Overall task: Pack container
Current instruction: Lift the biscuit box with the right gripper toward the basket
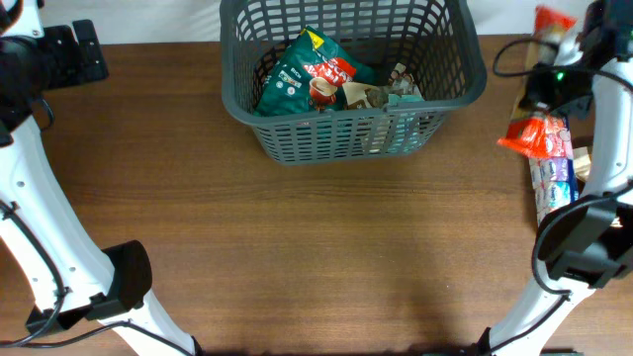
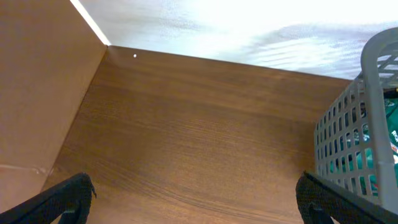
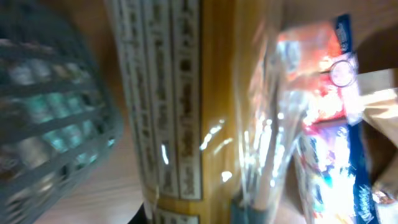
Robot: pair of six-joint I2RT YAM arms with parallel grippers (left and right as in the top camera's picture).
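Note:
The robot's right gripper should lay the orange snack packet down across the green packet and the smaller packets (image 1: pixel 351 84) in the container.
The dark grey lattice container (image 1: pixel 229 69) stands at the back middle of the table and holds a green packet (image 1: pixel 287 79) with a red label (image 1: pixel 326 69) and several smaller packets. My right gripper (image 1: pixel 550 49) is at the back right, just beyond the container's right wall. In the right wrist view, the right gripper (image 3: pixel 199 214) is shut on a yellow packet with printed labels (image 3: pixel 186 93), blurred and close to the lens, with the container (image 3: pixel 43 124) to its left. My left gripper (image 1: pixel 84 49) is open and empty at the back left, and its fingers (image 2: pixel 196 186) hang over bare wood.
A red-orange packet (image 1: pixel 534 133) and blue and purple packets (image 1: pixel 554 183) lie at the table's right edge; they also show in the right wrist view (image 3: pixel 317 74). The container wall (image 2: pixel 348 137) is to the right of my left gripper. A black mount (image 1: pixel 74 54) sits at the back left.

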